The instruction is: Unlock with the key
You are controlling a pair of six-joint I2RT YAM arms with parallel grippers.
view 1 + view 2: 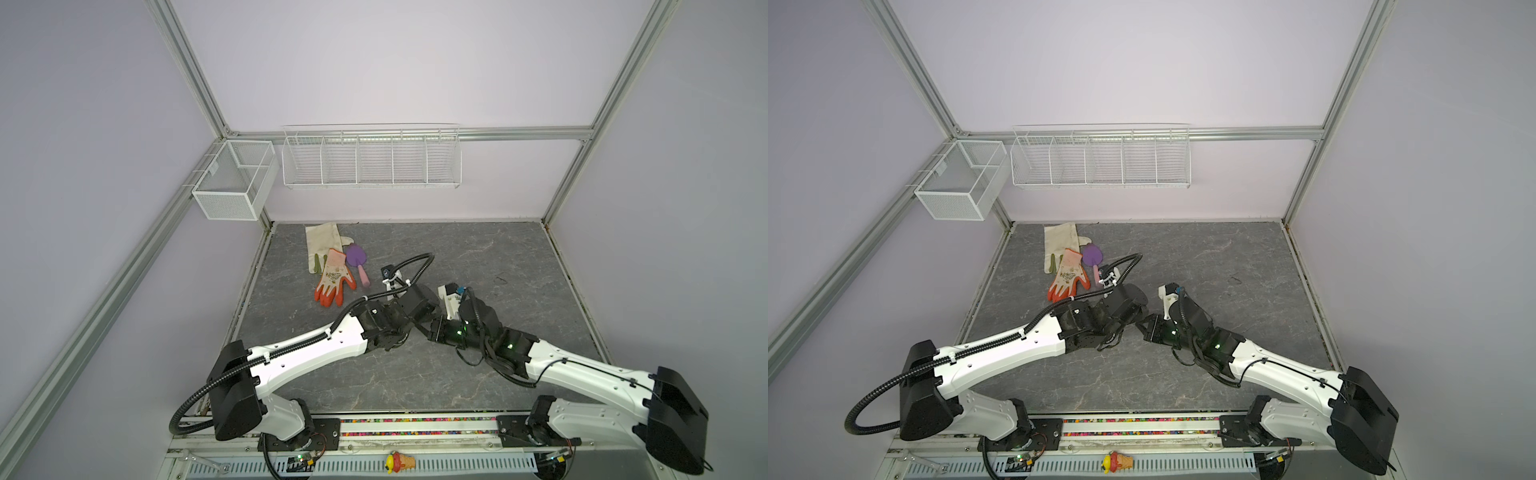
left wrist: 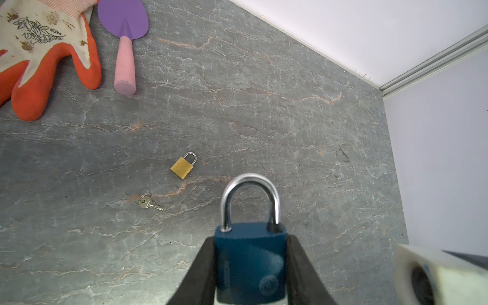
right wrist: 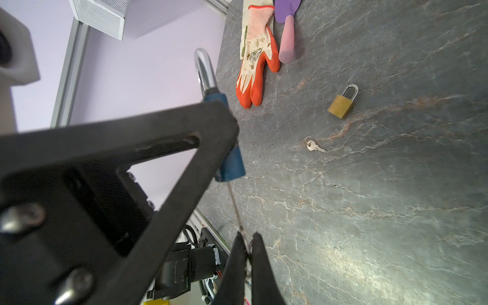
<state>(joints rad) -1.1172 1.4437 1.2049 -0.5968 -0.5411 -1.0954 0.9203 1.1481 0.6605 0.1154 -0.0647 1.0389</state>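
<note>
The key sits straight in my right gripper, its blade reaching the blue padlock's bottom side point(image 3: 229, 186), so my right gripper should stay closed on the key and keep it in line with the blue padlock.
My left gripper point(image 2: 250, 240) is shut on a blue padlock point(image 2: 249, 258) and holds its body by the sides, above the table. The silver shackle point(image 2: 250, 195) points away from the wrist, and both of its legs sit in the body. In the right wrist view the blue padlock point(image 3: 232, 163) shows edge-on behind the left gripper's black finger point(image 3: 184, 148). My right gripper point(image 3: 248, 235) is shut on a thin key point(image 3: 233, 206). The key's blade reaches up to the underside of the padlock. In both top views the two wrists meet over the middle of the table, and both grippers' jaws are hidden.
A small brass padlock point(image 2: 182, 166) and a small loose key point(image 2: 149, 203) lie on the grey stone table point(image 1: 478, 270). An orange glove point(image 1: 332, 278), a beige glove point(image 1: 322, 245) and a purple trowel point(image 1: 357, 262) lie at the back left. Two wire baskets point(image 1: 372, 160) point(image 1: 235, 180) hang on the walls.
</note>
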